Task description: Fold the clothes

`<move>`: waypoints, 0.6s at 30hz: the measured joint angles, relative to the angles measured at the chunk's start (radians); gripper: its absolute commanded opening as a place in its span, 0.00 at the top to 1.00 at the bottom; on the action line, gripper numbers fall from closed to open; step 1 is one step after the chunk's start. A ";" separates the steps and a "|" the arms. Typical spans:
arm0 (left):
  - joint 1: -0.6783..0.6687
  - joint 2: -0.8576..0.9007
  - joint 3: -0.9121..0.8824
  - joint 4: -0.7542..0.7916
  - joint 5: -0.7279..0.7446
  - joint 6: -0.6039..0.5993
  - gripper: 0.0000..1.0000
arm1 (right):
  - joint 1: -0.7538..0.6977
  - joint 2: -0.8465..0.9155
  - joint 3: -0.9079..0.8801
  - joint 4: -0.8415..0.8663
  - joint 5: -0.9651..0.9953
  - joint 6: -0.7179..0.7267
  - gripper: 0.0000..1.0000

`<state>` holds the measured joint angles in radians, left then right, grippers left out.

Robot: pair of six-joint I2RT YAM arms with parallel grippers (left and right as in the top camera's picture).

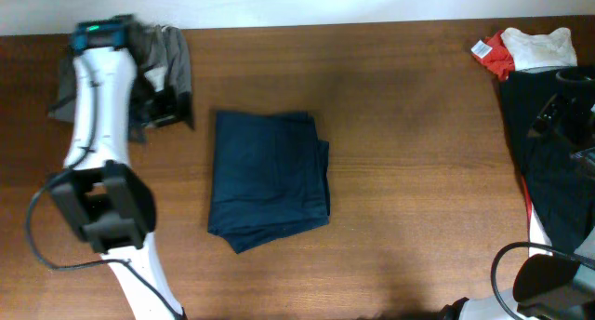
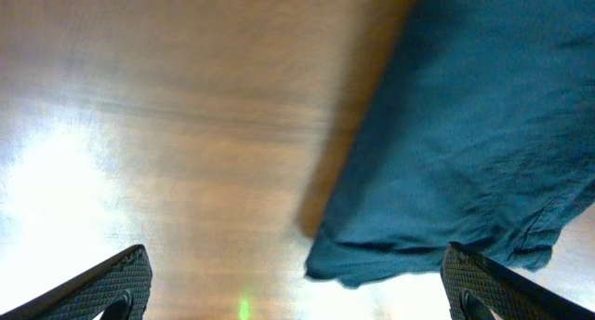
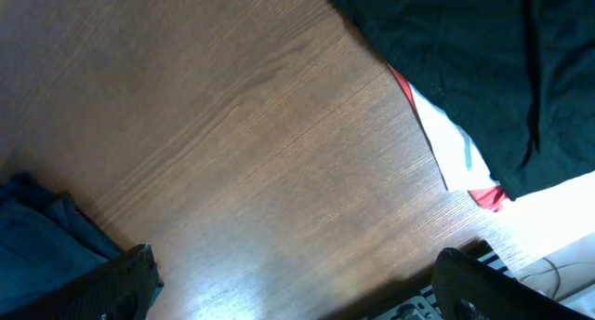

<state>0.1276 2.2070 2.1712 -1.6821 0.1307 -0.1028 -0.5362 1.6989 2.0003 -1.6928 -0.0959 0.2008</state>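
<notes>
The dark navy shorts are next for my left gripper, which should go to them and grab the middle of their long edge [image 1: 216,160] [image 2: 379,108] on the side by the grey-khaki trousers.
The dark navy shorts [image 1: 270,179] lie folded into a rectangle in the middle of the table. They also show in the left wrist view [image 2: 465,125] and, as a corner, in the right wrist view [image 3: 37,236]. My left gripper [image 1: 165,109] is open and empty [image 2: 297,292] over bare wood, left of the shorts and next to the grey-khaki trousers [image 1: 167,55]. My right gripper [image 1: 561,111] is open and empty [image 3: 297,283] above the table, beside a black garment [image 1: 548,190] [image 3: 465,60]. Red and white pieces [image 1: 530,48] lie at the far right corner.
The wooden table [image 1: 409,171] has its far edge against a white wall. A red and white piece [image 3: 451,157] sticks out from under the black garment. The left arm [image 1: 98,125] reaches over the table's left side.
</notes>
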 measured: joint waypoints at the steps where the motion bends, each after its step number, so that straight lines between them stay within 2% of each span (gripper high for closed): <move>1: 0.037 -0.014 -0.047 0.002 0.014 0.011 0.00 | 0.000 0.000 0.000 0.000 0.000 0.000 0.02; 4: 0.096 -0.088 -0.192 0.045 0.039 0.034 0.00 | 0.000 0.000 0.000 0.000 0.000 0.001 0.02; 8: 0.135 -0.292 -0.479 0.280 0.085 0.056 0.00 | 0.000 0.000 0.000 0.000 0.000 0.000 0.02; 12: 0.141 -0.469 -0.725 0.473 0.204 0.082 0.01 | 0.000 0.000 0.000 0.000 0.000 0.000 0.02; 18: 0.121 -0.478 -0.977 0.694 0.362 0.105 0.01 | 0.000 0.000 0.000 0.000 0.000 0.000 0.02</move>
<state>0.2485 1.7287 1.1938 -0.9886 0.4927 0.0017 -0.5362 1.6989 2.0003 -1.6928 -0.0959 0.2012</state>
